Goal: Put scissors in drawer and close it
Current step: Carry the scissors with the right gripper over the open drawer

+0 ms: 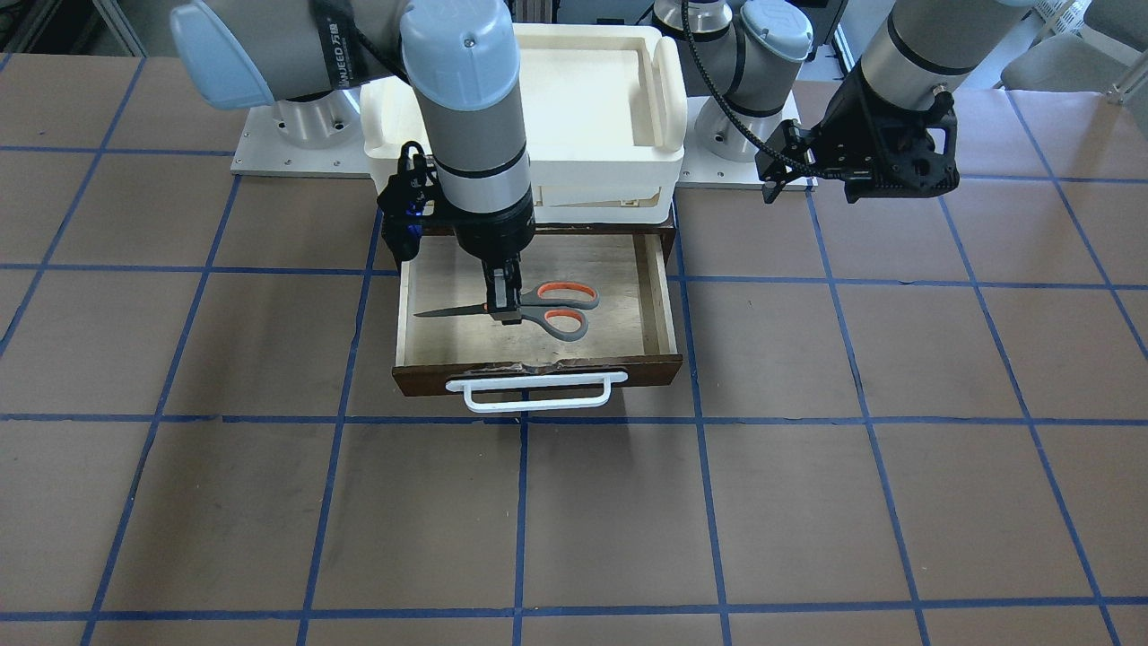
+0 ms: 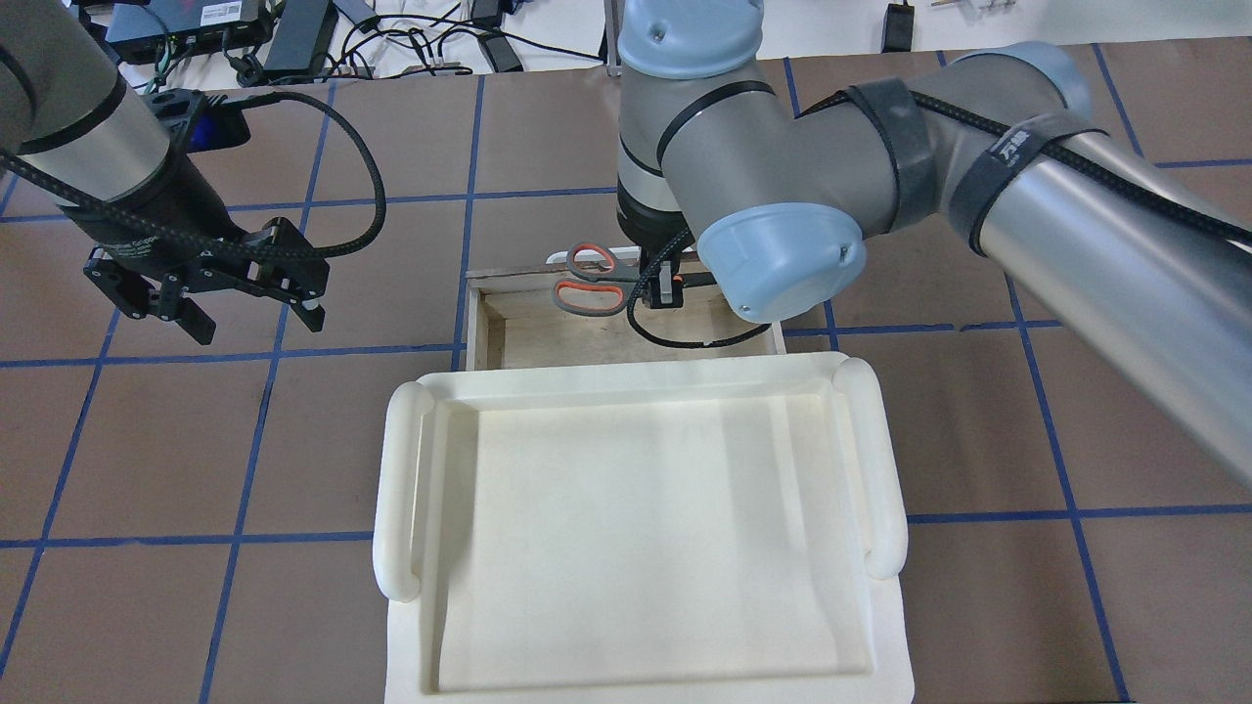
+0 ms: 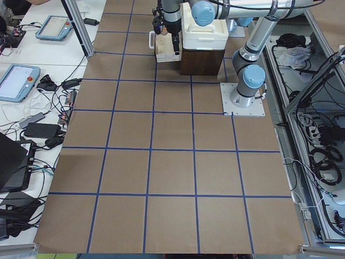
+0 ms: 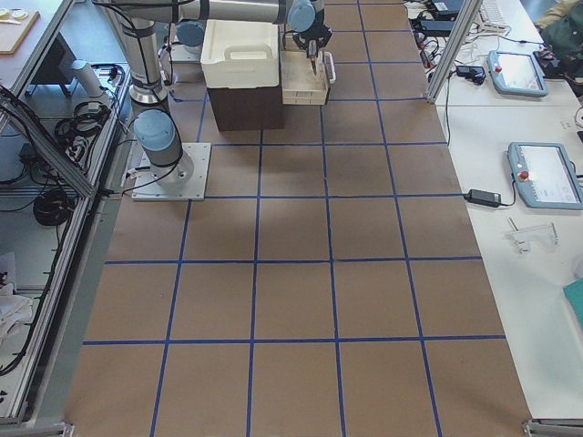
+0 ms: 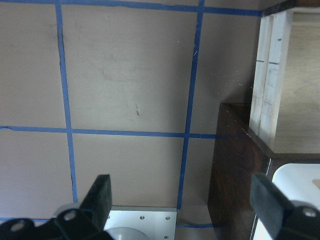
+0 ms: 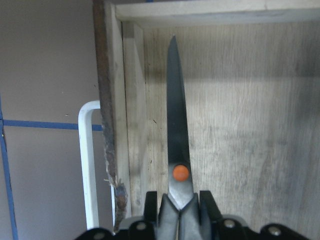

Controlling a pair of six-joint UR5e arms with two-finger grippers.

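Observation:
The robot's right gripper needs to release the scissors on the middle of the open drawer's pale bottom (image 1: 541,305) (image 6: 230,217).
The scissors (image 1: 547,309), grey handles with orange-red linings, hang flat inside the open drawer (image 1: 646,296), blades toward the view's left. My right gripper (image 1: 504,309) is shut on them near the pivot. In the right wrist view the dark blade (image 6: 176,120) runs along the drawer's pale floor (image 6: 250,125), beside the white bar handle (image 6: 87,165). I cannot tell whether the scissors touch the floor. The overhead view shows the handles (image 2: 587,279) and the right gripper (image 2: 665,290). My left gripper (image 2: 215,313) is open and empty, off to the drawer's side.
A white foam-like tray (image 2: 396,489) sits on top of the dark brown cabinet (image 5: 235,165) that the drawer slides out of. The left wrist view shows its open fingers (image 5: 102,192) over the brown, blue-taped table (image 5: 125,75). The arm bases (image 1: 305,126) stand beside the cabinet.

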